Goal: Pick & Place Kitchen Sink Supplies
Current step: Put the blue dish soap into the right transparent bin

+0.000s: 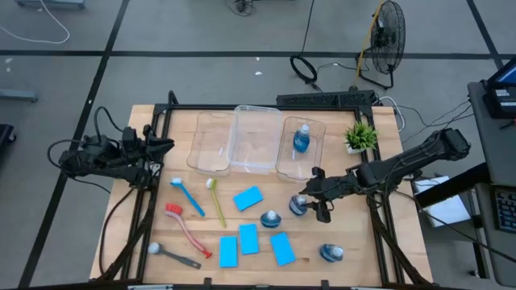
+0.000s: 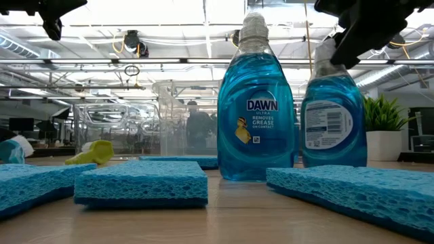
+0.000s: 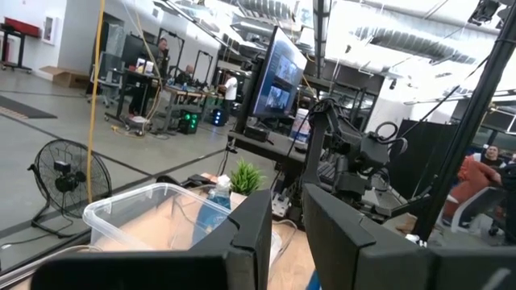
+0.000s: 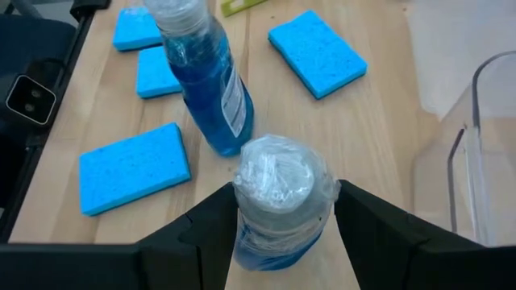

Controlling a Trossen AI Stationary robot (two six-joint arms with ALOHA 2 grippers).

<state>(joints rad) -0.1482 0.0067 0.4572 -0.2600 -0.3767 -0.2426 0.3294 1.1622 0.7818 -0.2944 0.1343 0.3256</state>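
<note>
The bottle's wrapped cap is reached only by the ends of my right gripper's fingers, so next I open them, move further in and close around the bottle's neck [image 2: 324, 70] before lifting.
My right gripper [image 4: 284, 192] is shut on the top of a blue-liquid bottle [image 1: 298, 206] standing mid-table. A second bottle [image 4: 208, 80] stands just beyond it, a third [image 1: 330, 254] is near the front edge, and another [image 1: 301, 138] sits in the right clear bin. Several blue sponges [image 1: 248, 197] lie flat on the wood. The blue [image 1: 187, 196], yellow-green [image 1: 216, 201], red [image 1: 187, 228] and grey-black [image 1: 173, 256] brushes lie at the left. My left gripper [image 1: 165, 147] waits above the far left corner, slightly open and empty. My right gripper has the bottle's plastic-wrapped cap and neck [image 4: 278, 173] between its two fingers, one finger [image 4: 211, 221] on each side. The fingers slant down from the table's right side. The bottle stands about upright; a sponge hides its base in the low view.
Three clear bins [image 1: 256, 137] stand side by side along the far edge. A small potted plant [image 1: 360, 135] is at the far right. One sponge [image 4: 133, 167] lies close beside the held bottle. Bare wood lies between the bottles and the bins.
</note>
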